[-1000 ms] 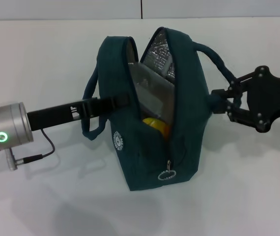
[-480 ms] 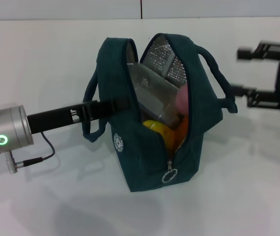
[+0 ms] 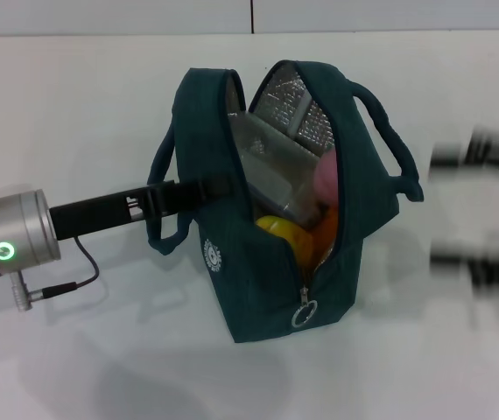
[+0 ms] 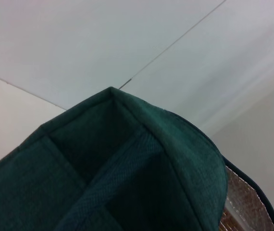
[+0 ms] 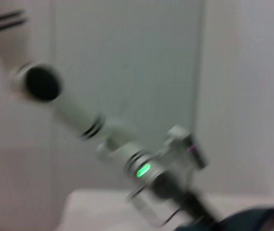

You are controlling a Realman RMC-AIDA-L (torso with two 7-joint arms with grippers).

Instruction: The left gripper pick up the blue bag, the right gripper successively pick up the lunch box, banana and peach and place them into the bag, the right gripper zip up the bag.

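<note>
I will close my right gripper next on the ring zip pull (image 3: 310,309) at the near end of the blue bag, since the bag is still open.
The blue bag (image 3: 258,280) stands open in the middle of the table in the head view. Inside it the lunch box (image 3: 271,171) leans tilted, with the peach (image 3: 326,179) beside it and the banana (image 3: 289,232) below. The ring zip pull (image 3: 303,313) hangs at the bag's near end. My left gripper (image 3: 210,186) is shut on the bag's left wall, across the middle of the left handle. The left wrist view shows bag fabric (image 4: 127,173), some silver lining and the white surface beyond. My right gripper (image 3: 442,207) is blurred at the right edge, open, empty, and clear of the bag's right handle (image 3: 390,144).
The white table (image 3: 101,87) surrounds the bag. A cable (image 3: 83,262) hangs from my left arm's silver joint (image 3: 13,236). The right wrist view shows my left arm with its green light (image 5: 144,169) and a corner of the bag (image 5: 252,219).
My right gripper let go of the bag's right handle, opened, and pulled away to the right. The bag's mouth fell wider open, and the peach now shows inside.
</note>
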